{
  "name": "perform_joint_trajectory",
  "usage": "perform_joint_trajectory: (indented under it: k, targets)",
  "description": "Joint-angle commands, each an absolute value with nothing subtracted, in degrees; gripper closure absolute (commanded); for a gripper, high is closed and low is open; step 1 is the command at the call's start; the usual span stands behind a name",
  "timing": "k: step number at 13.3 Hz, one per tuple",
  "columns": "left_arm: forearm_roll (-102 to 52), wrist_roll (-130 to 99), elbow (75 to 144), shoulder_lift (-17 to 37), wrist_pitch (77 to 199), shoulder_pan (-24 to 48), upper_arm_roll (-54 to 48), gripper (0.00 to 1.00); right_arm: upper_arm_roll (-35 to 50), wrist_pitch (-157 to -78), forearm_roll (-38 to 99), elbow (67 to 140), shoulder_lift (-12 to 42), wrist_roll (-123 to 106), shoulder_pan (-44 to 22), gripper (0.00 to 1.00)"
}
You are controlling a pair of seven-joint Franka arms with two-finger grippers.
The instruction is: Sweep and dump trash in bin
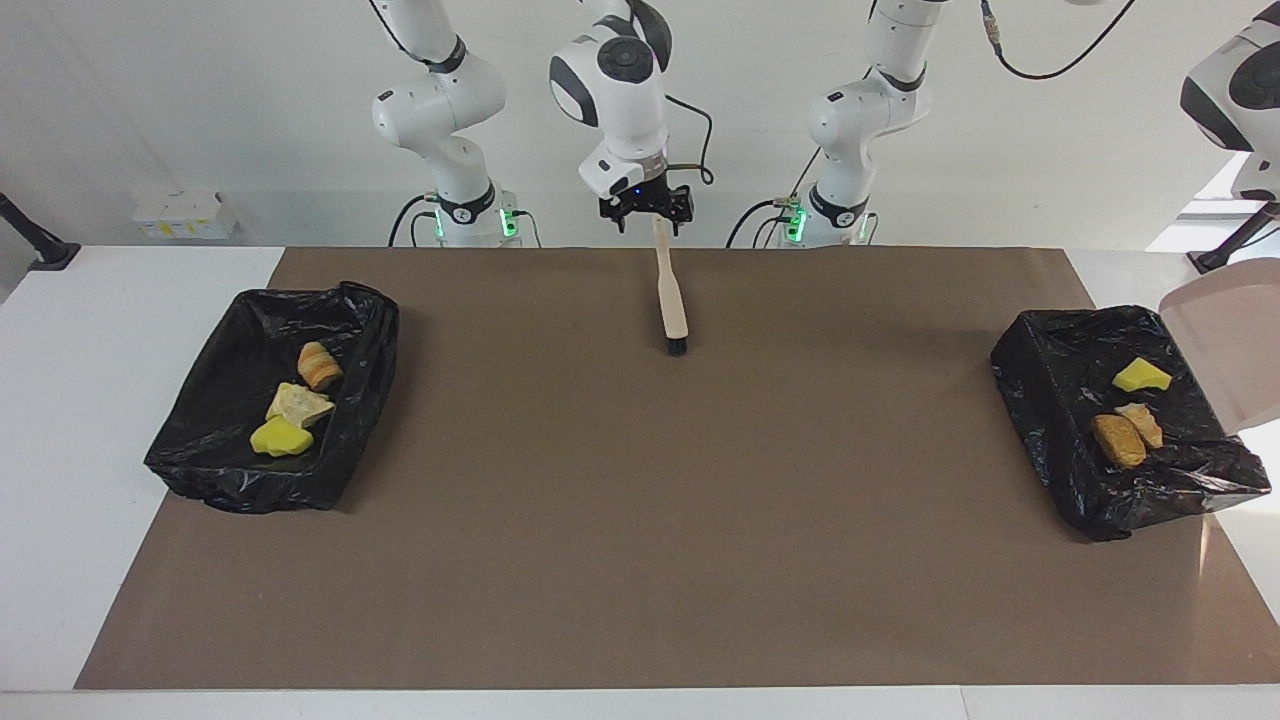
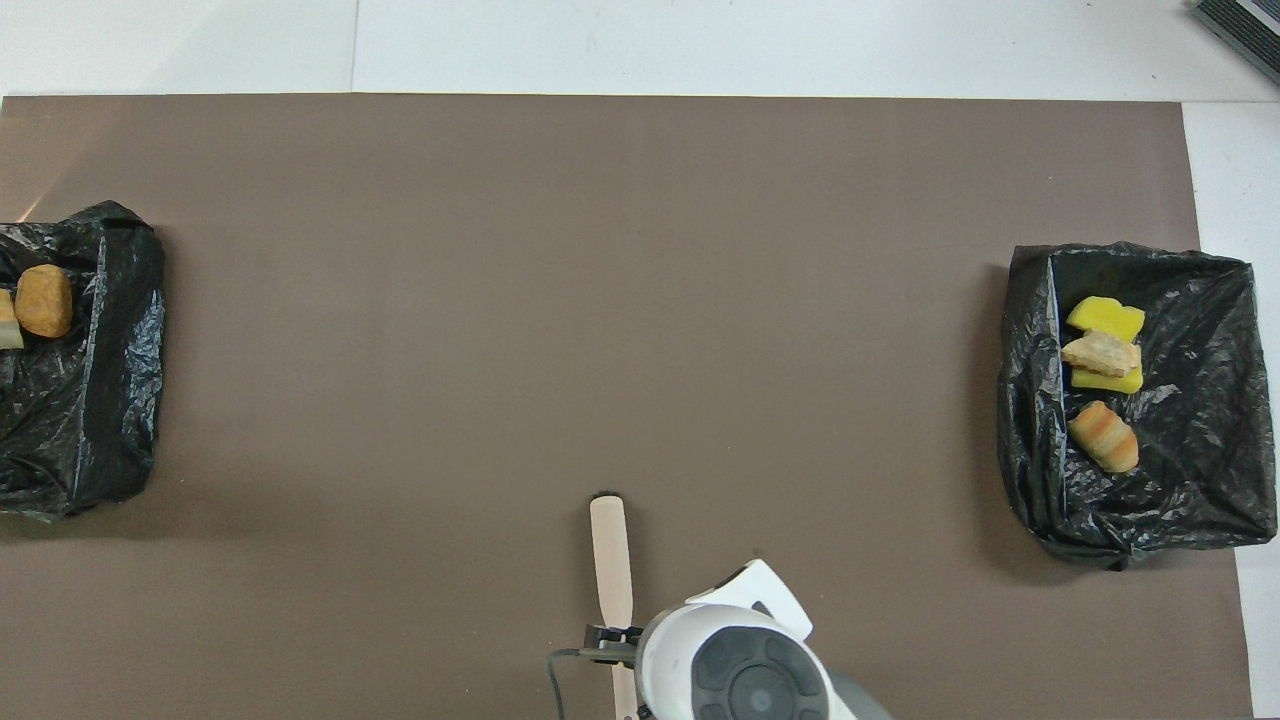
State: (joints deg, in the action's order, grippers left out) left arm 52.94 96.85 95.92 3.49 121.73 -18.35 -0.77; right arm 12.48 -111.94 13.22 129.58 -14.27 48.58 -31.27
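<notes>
I will set the beige dustpan down on the brown mat [image 2: 602,264] between the bins, beyond the brush's bristles, with my left gripper.
The trash lies in two black-lined bins. In the bin [image 1: 1040,400] at the left arm's end are a yellow wedge [image 1: 1140,376], an orange-brown lump [image 1: 1118,440] and a pale lump [image 1: 1142,422]. The beige dustpan [image 1: 1215,345] hangs tipped up over that bin with nothing in it; its handle and my left gripper are out of view. My right gripper [image 1: 650,220] stands open around the handle end of the beige brush [image 1: 672,300], whose bristles rest on the brown mat. The overhead view shows the brush [image 2: 610,550] running under the right wrist.
The bin [image 1: 220,370] at the right arm's end holds a croissant-like lump [image 1: 319,365], a beige chunk [image 1: 297,403] and a yellow wedge [image 1: 280,437]. From overhead, this bin [image 2: 1200,400] and the other bin [image 2: 100,400] flank the brown mat [image 2: 600,300].
</notes>
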Motion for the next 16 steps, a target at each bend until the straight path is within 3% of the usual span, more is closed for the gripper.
perform_joint_trajectory:
  k: [1, 4, 7, 11, 16]
  targets:
    - [44.0, 96.4, 97.2, 3.0, 121.6, -16.9, -0.1, 1.00, 13.0, -105.8, 10.5, 127.3, -17.7, 45.4, -25.1, 0.00]
    - [28.7, 95.9, 96.3, 4.4, 119.3, -17.2, 0.1, 1.00, 13.0, -99.7, 10.3, 121.2, -18.1, 38.7, -16.1, 0.00]
    - [23.8, 88.5, 97.2, 6.0, 117.3, -16.1, -0.1, 1.00, 13.1, -92.7, 8.7, 111.4, -14.9, 26.2, -5.3, 0.00]
    - [18.2, 70.5, 98.6, 9.0, 113.0, -10.2, -0.1, 1.00, 13.0, -82.7, 0.6, 91.7, -3.1, 19.9, -1.6, 0.00]
    - [11.0, 34.4, 100.3, 11.7, 110.5, -1.1, -0.1, 1.00, 13.1, -80.9, -2.6, 82.7, 2.5, 10.0, 4.2, 0.00]
